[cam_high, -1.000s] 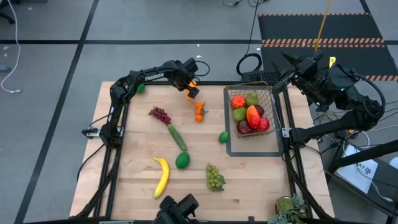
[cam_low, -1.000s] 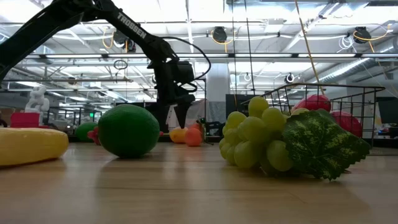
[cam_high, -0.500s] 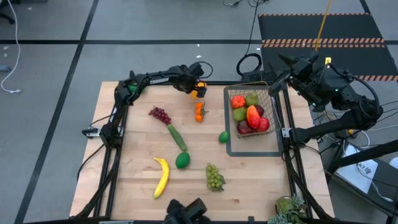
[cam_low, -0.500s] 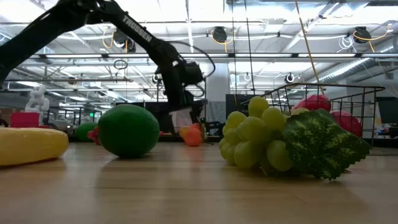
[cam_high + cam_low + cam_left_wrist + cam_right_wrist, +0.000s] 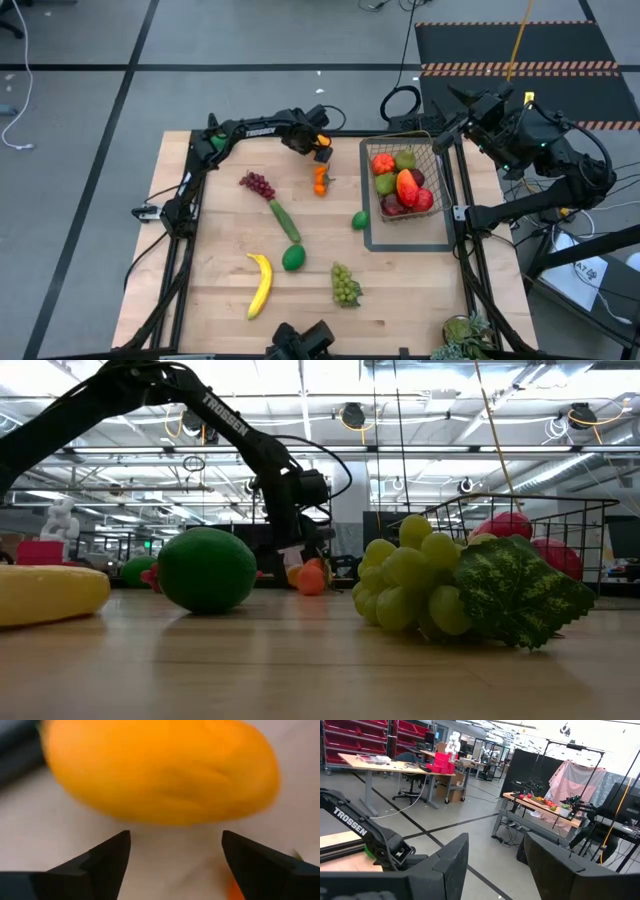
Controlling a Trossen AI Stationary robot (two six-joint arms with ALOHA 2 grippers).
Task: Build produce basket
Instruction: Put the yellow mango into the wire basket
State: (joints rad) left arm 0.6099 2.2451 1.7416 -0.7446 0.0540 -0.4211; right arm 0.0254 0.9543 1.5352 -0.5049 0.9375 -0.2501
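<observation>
The yellow mango lies lengthwise across the open fingers of the robot's left gripper, so that gripper should back away, turn and pinch the mango's long sides [image 5: 172,815].
My left gripper [image 5: 320,147] is at the table's far edge, left of the basket, fingers pointing down over the yellow mango. Its fingers [image 5: 107,855] stand well apart, and the yellow mango lies just past their tips. In the low view the yellow mango shows low under the gripper [image 5: 292,555]. The wire basket [image 5: 440,165] stands at the far right on a flat dark frame [image 5: 405,240] and holds several fruits. My right gripper [image 5: 462,118] is open and empty, raised beyond the table's far right corner. My left gripper comes at the yellow mango from above, its two fingers apart. The yellow mango's near side [image 5: 165,817] lies just beyond the fingertips. I cannot tell whether a finger touches it.
On the table lie two small oranges with a leaf [image 5: 320,180], purple grapes [image 5: 257,184], a cucumber [image 5: 285,220], a lime [image 5: 360,220], a green fruit [image 5: 293,258], a banana [image 5: 260,285] and green grapes [image 5: 345,285]. A green fruit [image 5: 228,142] lies by the left arm.
My left gripper has gone along the far edge toward the table's right edge, nearer the basket. The yellow mango has shifted the same way and stays under the gripper.
</observation>
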